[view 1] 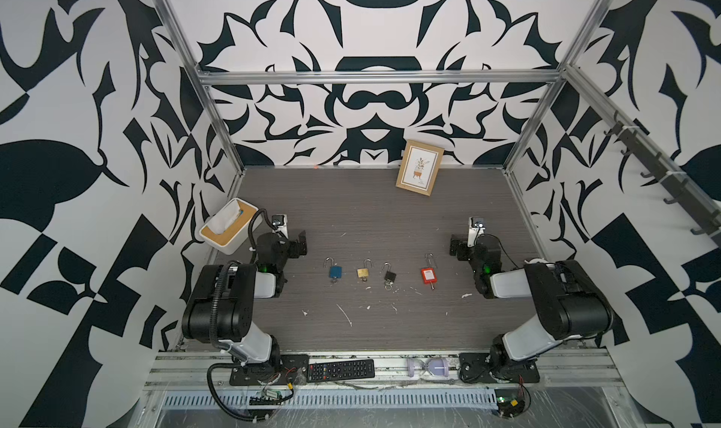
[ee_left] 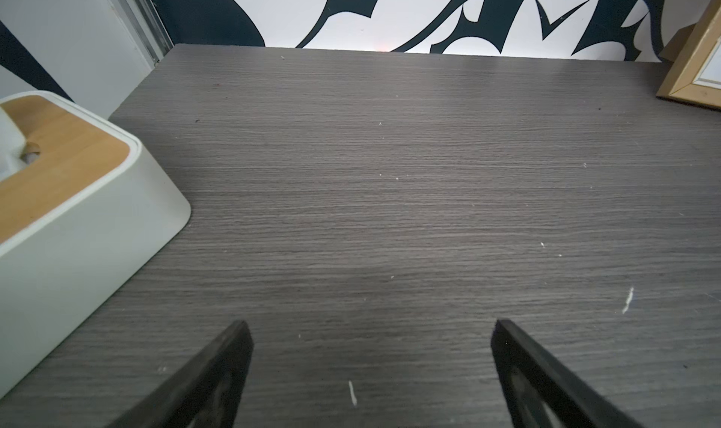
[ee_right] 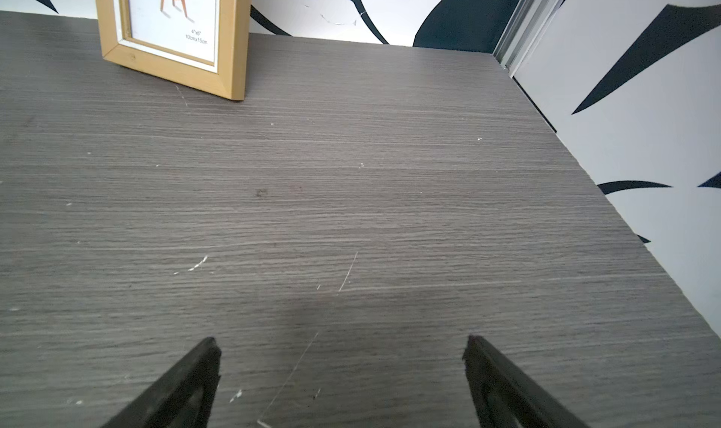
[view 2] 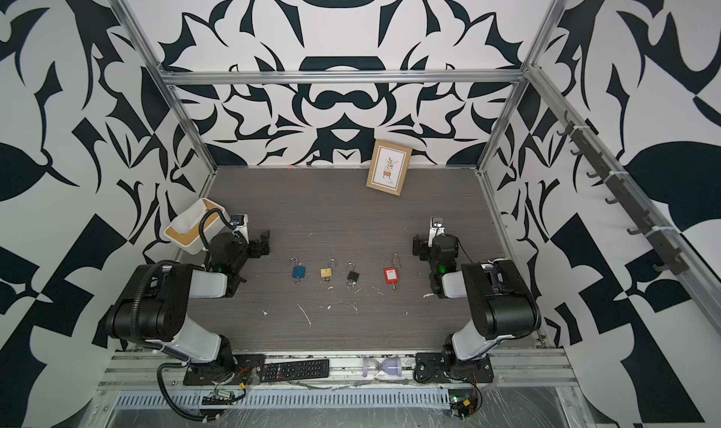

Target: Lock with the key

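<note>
The red padlock beside the black one is next for my right gripper, which should go there and close on the sides of its labelled body (view 1: 428, 275).
Several small padlocks lie in a row mid-table in both top views: blue (view 1: 335, 270), brass (view 1: 363, 272), black (view 1: 389, 276) and red (view 1: 428, 275). Each shackle stands open, and a key (view 1: 432, 285) pokes from the near end of the red one. My left gripper (view 1: 299, 242) rests left of the row, open and empty, well apart from the blue lock. My right gripper (view 1: 453, 246) rests right of the row, also open and empty. In the wrist views, the left gripper (ee_left: 370, 322) and the right gripper (ee_right: 341, 339) show only bare table between their fingers; no lock appears there.
A white tissue box (view 1: 228, 231) with a wooden lid sits behind my left arm. A wooden picture frame (view 1: 420, 172) leans on the back wall. A remote (view 1: 341, 369) and an hourglass (view 1: 429, 366) lie on the front rail. Patterned walls close in three sides.
</note>
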Controlling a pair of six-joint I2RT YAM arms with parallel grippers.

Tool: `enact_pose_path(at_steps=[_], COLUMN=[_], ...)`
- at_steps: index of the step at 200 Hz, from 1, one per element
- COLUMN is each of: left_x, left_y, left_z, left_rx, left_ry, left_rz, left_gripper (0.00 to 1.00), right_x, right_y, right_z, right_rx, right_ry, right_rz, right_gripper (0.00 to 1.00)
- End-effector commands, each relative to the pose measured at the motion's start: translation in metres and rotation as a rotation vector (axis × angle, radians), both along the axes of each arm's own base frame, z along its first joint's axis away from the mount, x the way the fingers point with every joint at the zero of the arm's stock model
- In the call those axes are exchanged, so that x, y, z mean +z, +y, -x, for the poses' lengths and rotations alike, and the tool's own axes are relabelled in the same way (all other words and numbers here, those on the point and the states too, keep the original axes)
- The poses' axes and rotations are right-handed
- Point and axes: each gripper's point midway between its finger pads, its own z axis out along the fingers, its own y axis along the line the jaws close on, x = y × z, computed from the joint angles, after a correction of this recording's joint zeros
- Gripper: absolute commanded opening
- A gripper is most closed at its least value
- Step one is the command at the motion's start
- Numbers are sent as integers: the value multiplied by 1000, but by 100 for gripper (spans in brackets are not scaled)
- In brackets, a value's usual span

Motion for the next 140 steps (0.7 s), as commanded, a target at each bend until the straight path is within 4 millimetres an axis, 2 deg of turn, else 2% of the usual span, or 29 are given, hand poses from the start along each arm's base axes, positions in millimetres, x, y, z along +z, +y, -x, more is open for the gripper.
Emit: enact_pose_path(at_steps=[1,140], left_x=[10,9], left_y=[-1,-1], left_z=[-3,-5], left_rx=[-3,-7], left_ry=[-34,-25], left_rz=[-5,-6], left_gripper=[99,99], right_x=[15,15], right_y=[1,2], right_z=[-6,-7], right_rx=[0,14], right_ry=[-50,-45], right_rz=[-5,-2], right_gripper=[99,100])
